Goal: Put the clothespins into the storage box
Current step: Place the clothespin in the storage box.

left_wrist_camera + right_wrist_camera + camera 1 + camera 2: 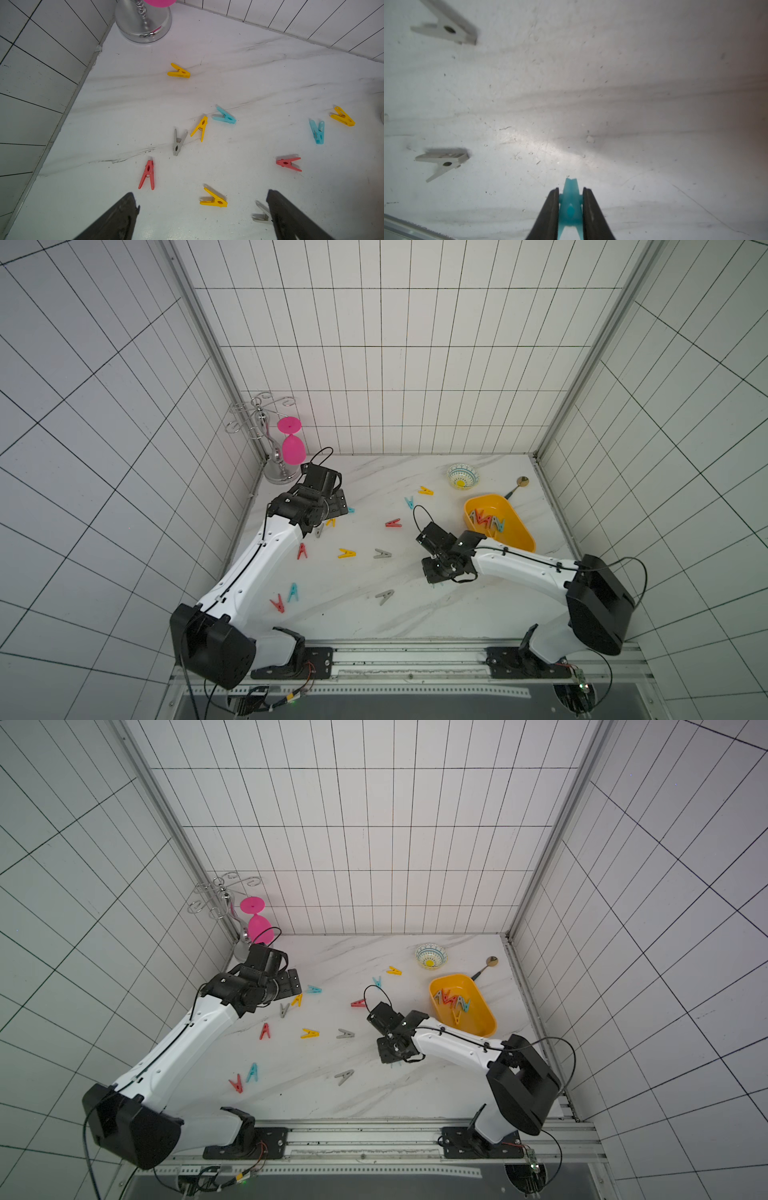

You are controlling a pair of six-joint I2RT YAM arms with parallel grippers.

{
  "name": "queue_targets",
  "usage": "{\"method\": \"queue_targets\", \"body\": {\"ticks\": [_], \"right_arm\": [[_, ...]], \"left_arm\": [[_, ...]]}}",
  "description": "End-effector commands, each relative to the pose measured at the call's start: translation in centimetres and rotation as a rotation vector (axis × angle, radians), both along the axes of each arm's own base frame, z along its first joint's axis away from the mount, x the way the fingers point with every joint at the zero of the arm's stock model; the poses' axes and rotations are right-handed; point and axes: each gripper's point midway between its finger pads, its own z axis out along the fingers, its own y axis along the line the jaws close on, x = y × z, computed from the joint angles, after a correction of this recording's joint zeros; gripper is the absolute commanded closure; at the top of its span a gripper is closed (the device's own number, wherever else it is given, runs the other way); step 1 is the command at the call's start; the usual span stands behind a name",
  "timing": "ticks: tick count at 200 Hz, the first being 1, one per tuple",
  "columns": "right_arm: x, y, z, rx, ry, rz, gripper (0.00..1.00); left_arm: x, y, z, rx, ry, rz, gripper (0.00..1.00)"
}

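The storage box sits at a slant, far from the loose clothespins, so next my right gripper drops the teal clothespin in and then pulls the box closer by its rim (520, 518).
My right gripper (570, 190) is shut on a teal clothespin (570, 205), low over the marble table. In a top view the right gripper (438, 578) sits in front of the yellow storage box (521, 531), which holds several clothespins (486, 520). Two grey clothespins (446, 31) (443, 163) lie off to one side of it. My left gripper (201, 193) is open above the table at the back left. A yellow clothespin (214, 200) lies just ahead of its fingers. Several loose clothespins are scattered mid-table, such as a yellow (346, 553), a grey (382, 553) and a red (393, 523).
A small patterned bowl (462, 476) and a spoon (516, 486) sit behind the box. A silver rack (278, 472) with a hanging pink glass (293, 448) stands in the back left corner, close to my left arm. Tiled walls enclose three sides.
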Motion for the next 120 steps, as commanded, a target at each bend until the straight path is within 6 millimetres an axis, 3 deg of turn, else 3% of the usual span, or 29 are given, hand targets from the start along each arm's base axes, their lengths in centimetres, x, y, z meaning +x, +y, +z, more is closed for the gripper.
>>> {"method": "queue_targets", "body": {"ticks": [1,29,51,87,120], "right_arm": [[3.0,-3.0,2.7,0.017,-0.044,-0.067,0.78],[7.4,-7.7,4.9,0.072,-0.088,-0.226,0.79],[9.6,-11.4,5.2,0.091,-0.086,-0.342,0.80],[12.1,-17.6,3.4,0.032,-0.064,-0.528,0.79],[13.4,-21.4,1.3,-0.002,-0.038,-0.641,0.78]], "left_arm": [[0.6,-0.2,1.3,-0.001,-0.032,-0.005,0.01],[0.6,-0.2,1.5,0.001,-0.037,-0.009,0.01],[0.8,-0.3,1.6,-0.004,-0.040,-0.012,0.01],[1.0,-0.6,1.3,-0.012,-0.035,-0.019,0.01],[1.1,-0.6,0.8,-0.007,-0.027,-0.024,0.01]]}}
